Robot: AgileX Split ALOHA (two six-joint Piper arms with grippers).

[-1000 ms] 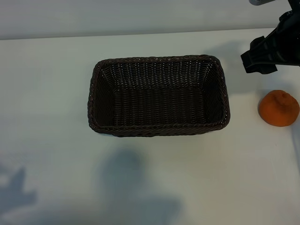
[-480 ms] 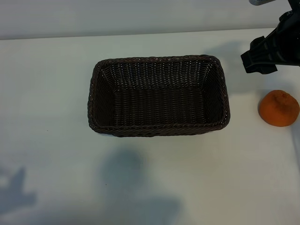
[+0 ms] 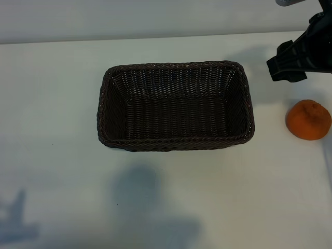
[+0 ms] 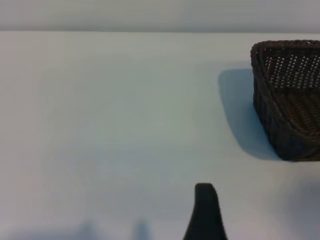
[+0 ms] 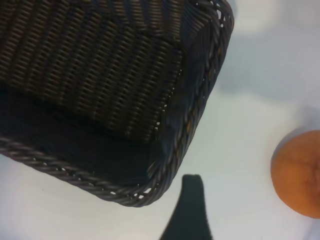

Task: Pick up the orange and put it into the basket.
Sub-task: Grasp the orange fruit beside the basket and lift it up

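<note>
I should close my right gripper on the raised knob (image 3: 313, 108) (image 5: 315, 185) at the top of the orange, next to the basket.
The orange (image 3: 308, 120) lies on the white table to the right of the basket (image 3: 176, 143), apart from it. The dark wicker basket stands mid-table with nothing in it. My right gripper (image 3: 286, 63) hangs above the table's far right, beyond the orange and beside the basket's far right corner. In the right wrist view one dark fingertip (image 5: 191, 200) shows between the basket's corner (image 5: 200, 120) and the orange (image 5: 300, 175), touching neither. The left wrist view shows one fingertip (image 4: 205, 212) over bare table, with the basket's end (image 4: 280, 115) farther off. Nothing is held.
The white table (image 3: 62, 104) spreads wide on every side of the basket. A pale wall (image 3: 129, 18) rises behind the table's far edge. Arm shadows (image 3: 150, 207) fall on the near part of the table.
The shadow at the near left corner of the table has slid lower and shrunk. The basket, the orange and the right arm have not moved.
</note>
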